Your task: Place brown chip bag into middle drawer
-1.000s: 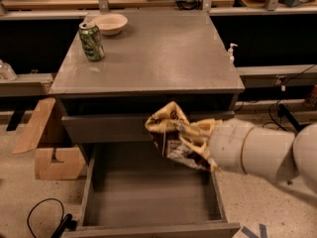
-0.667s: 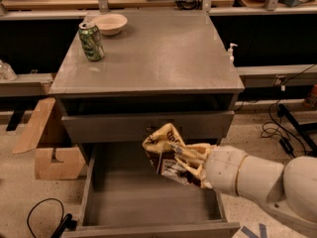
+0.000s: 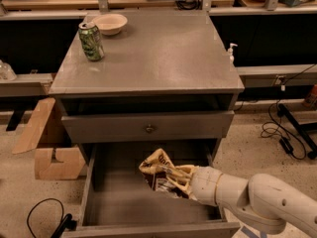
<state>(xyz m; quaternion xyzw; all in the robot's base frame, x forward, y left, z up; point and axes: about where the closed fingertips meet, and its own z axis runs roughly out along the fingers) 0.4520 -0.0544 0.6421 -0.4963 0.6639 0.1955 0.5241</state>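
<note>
My gripper needs to let go of the brown chip bag on the centre of the open middle drawer's grey bottom (image 3: pixel 157 192).
The brown chip bag (image 3: pixel 159 172), wrinkly yellow-tan and dark brown foil, is held in my gripper (image 3: pixel 173 180) inside the open middle drawer (image 3: pixel 114 202), just above its flat grey floor near the right side. My white arm reaches in from the lower right. The gripper is shut on the bag, with the bag's top sticking up to the left of the fingers.
A green soda can (image 3: pixel 91 41) and a small beige bowl (image 3: pixel 110 24) stand on the grey cabinet top (image 3: pixel 158 53) at the back left. A shallower drawer front with a round knob (image 3: pixel 148 128) is above the open drawer. A cardboard box (image 3: pixel 49 143) lies on the floor to the left. Cables lie to the right.
My gripper has carried the chip bag down and slightly left, from in front of the upper drawer front into the open middle drawer.
</note>
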